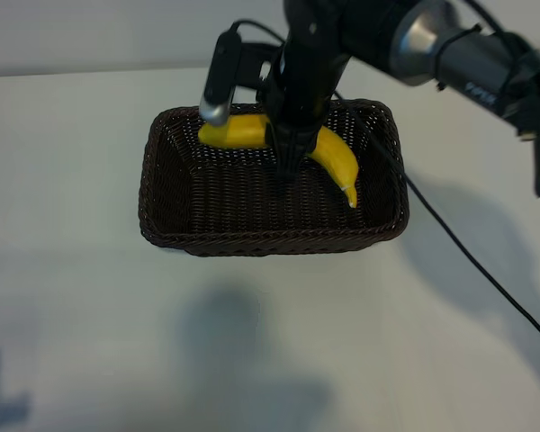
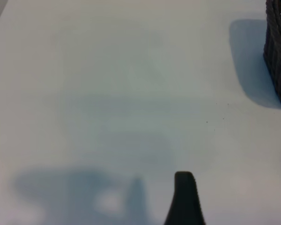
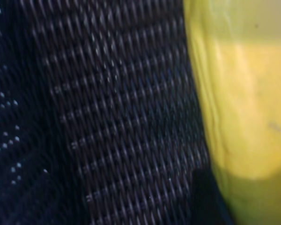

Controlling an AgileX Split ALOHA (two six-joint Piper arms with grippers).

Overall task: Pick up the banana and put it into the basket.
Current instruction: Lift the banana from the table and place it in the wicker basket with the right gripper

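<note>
Next, I let go of the yellow banana with my right gripper, lengthwise on the middle of the dark-brown wicker basket's bottom (image 1: 288,185).
The yellow banana (image 1: 335,157) hangs in my right gripper above the middle of the dark-brown wicker basket (image 1: 162,220)'s bottom, with its dark tip toward the right wall. My right gripper (image 1: 286,164) reaches down into the basket over the banana's middle and hides that part. In the right wrist view the banana (image 3: 246,108) lies just inside one dark fingertip (image 3: 205,194), between the jaws, which have closed partway and are stopped by it. My left gripper (image 2: 140,208) hovers open over bare table, one fingertip (image 2: 184,197) in view, well away from the basket's corner (image 2: 280,51).
The right arm and its black cable (image 1: 472,261) cross the table at the right of the basket. The white table (image 1: 117,342) spreads around the basket on all sides, with arm shadows on it.
</note>
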